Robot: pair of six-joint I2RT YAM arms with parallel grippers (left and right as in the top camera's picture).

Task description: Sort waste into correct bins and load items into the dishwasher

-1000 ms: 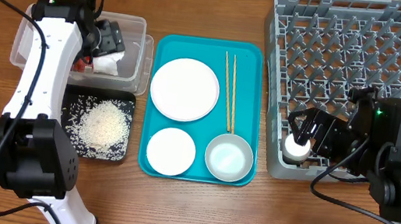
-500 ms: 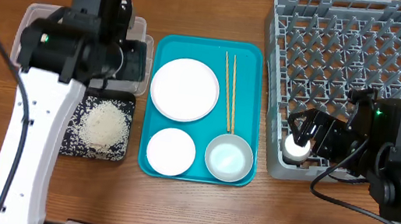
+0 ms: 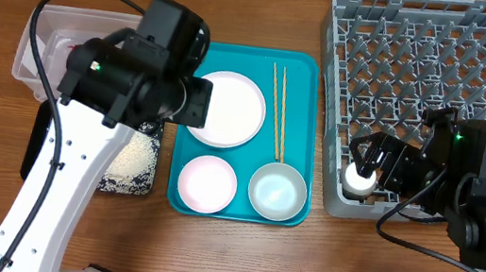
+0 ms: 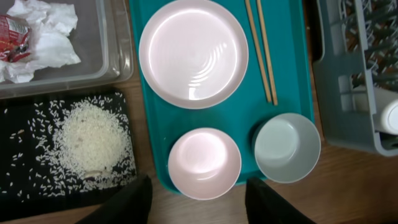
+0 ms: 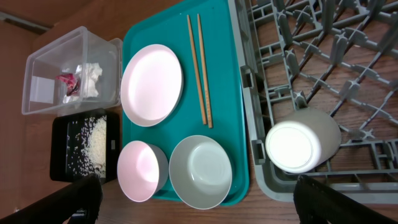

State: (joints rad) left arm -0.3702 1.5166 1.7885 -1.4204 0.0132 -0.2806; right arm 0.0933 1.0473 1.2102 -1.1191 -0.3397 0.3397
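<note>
My right gripper will hold the pale grey bowl at its rim (image 3: 302,206) (image 5: 229,188) on the side facing the grey rack.
My left gripper (image 4: 199,208) is open and empty, high above the teal tray's front left, with the pale bowl (image 4: 204,163) just ahead of its fingertips; in the overhead view it (image 3: 192,107) hangs by the plate (image 3: 228,108). The chopsticks (image 3: 278,110) and light blue bowl (image 3: 276,191) lie on the same tray. The napkin (image 4: 50,43) and red packet (image 4: 12,31) sit in the clear tub (image 3: 37,40). Rice (image 4: 87,137) lies on the black tray (image 4: 25,193). My right gripper (image 5: 199,186) is open, above the white cup (image 5: 301,144) standing in the rack (image 3: 446,50).
The teal tray (image 3: 308,117) lies between the bins on the left and the grey rack on the right. My left arm's body covers part of the clear tub and the black tray in the overhead view. Bare wooden table runs along the front edge.
My left arm has swung right, from inside the clear tub to above the teal tray's left side. The right arm and the cup have not moved.
</note>
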